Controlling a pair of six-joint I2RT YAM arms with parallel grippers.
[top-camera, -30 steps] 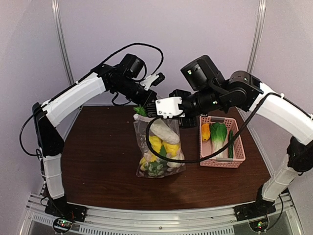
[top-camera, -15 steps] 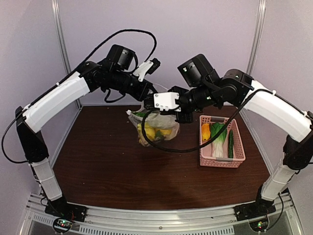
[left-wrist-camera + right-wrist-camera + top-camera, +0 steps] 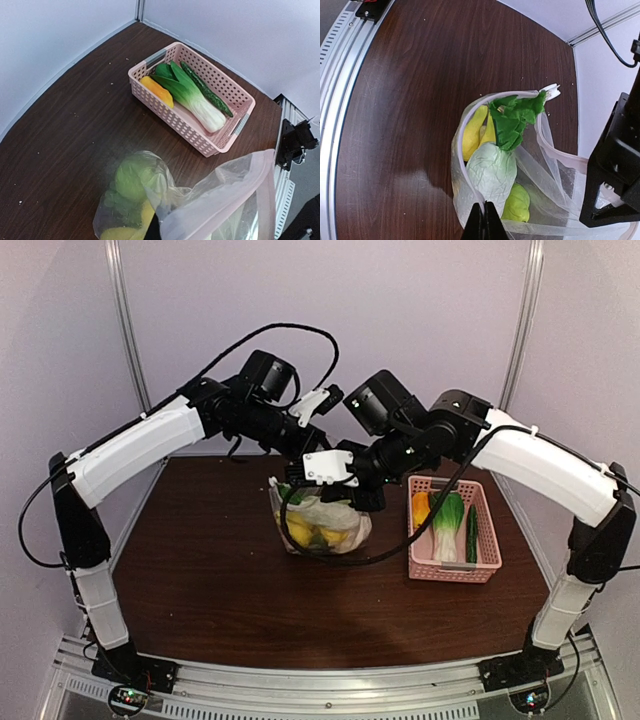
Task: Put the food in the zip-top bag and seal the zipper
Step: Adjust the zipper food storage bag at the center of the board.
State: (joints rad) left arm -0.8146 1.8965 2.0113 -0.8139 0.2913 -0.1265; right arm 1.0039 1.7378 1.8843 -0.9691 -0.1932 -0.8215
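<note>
The bag's rim is in my left gripper, away from the white slider; it should open and take the slider's corner [image 3: 551, 92] while my right gripper holds the bag.
The clear zip-top bag [image 3: 322, 525] slumps on the brown table between both arms, its mouth held up. Inside lies food: a pale cabbage, green leaves [image 3: 512, 120], yellow bananas [image 3: 472, 132] and a green fruit [image 3: 516, 204]. My right gripper [image 3: 484, 222] is shut on the near rim, pinching the pale zipper [image 3: 458, 137]. My left gripper [image 3: 152, 227] is shut on the opposite edge of the bag [image 3: 225, 200], mostly hidden by the film. A round green fruit [image 3: 132, 177] shows through the plastic. From above, the left gripper [image 3: 303, 452] and right gripper [image 3: 296, 480] meet over the mouth.
A pink slatted basket [image 3: 488, 540] stands to the right of the bag, holding a bok choy [image 3: 447, 520], a cucumber [image 3: 471, 532] and a yellow-orange piece [image 3: 420, 508]. The left arm's dark gripper body [image 3: 615, 165] looms beside the bag in the right wrist view.
The bag, upright and tall a second ago, was lifted and bunched, then came down a little. Both arms moved with it, still gripping.
</note>
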